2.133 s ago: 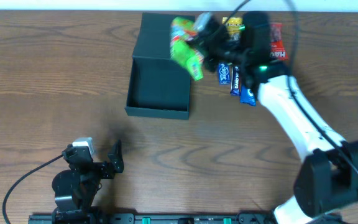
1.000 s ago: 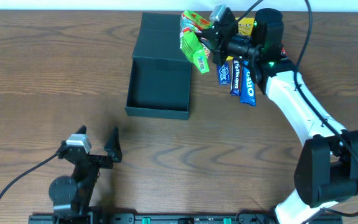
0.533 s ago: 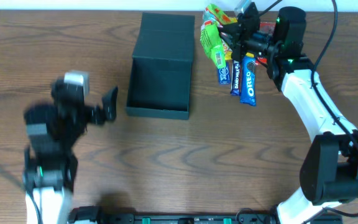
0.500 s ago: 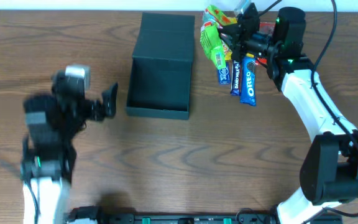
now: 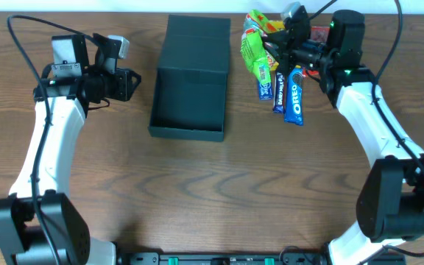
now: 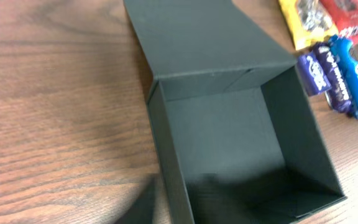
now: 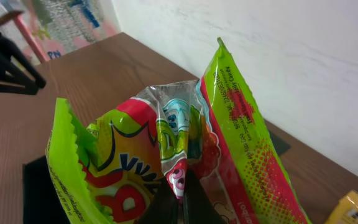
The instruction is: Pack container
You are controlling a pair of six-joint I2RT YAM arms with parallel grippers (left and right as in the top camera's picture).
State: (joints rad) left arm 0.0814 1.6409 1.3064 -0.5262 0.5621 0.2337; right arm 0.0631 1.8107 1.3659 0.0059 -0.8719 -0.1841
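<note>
Next, my right gripper releases the green snack packet on the empty bottom inside the dark teal container [image 5: 203, 107].
The container [image 5: 188, 99] is a dark teal box standing open mid-table, with its flap lid [image 5: 197, 33] lying flat behind it. In the left wrist view its inside [image 6: 235, 149] holds nothing. My left gripper [image 5: 129, 82] hovers just left of the container; its fingers read as one dark mass, shut and empty. My right gripper [image 5: 277, 48] is shut on a green snack packet [image 5: 255, 53], held in the air to the right of the lid. The right wrist view shows the fingers [image 7: 166, 208] pinching the packet's foil [image 7: 176, 155].
Three blue snack packets [image 5: 280, 90] lie on the table right of the container, also in the left wrist view [image 6: 340, 78]. A yellow packet [image 6: 303, 22] and a red one [image 6: 353, 15] lie behind them. A white wall runs along the far edge.
The left arm swung from the front left up to the container's left side, and its jaws closed. The right arm moved the green packet from over the lid to its right.
</note>
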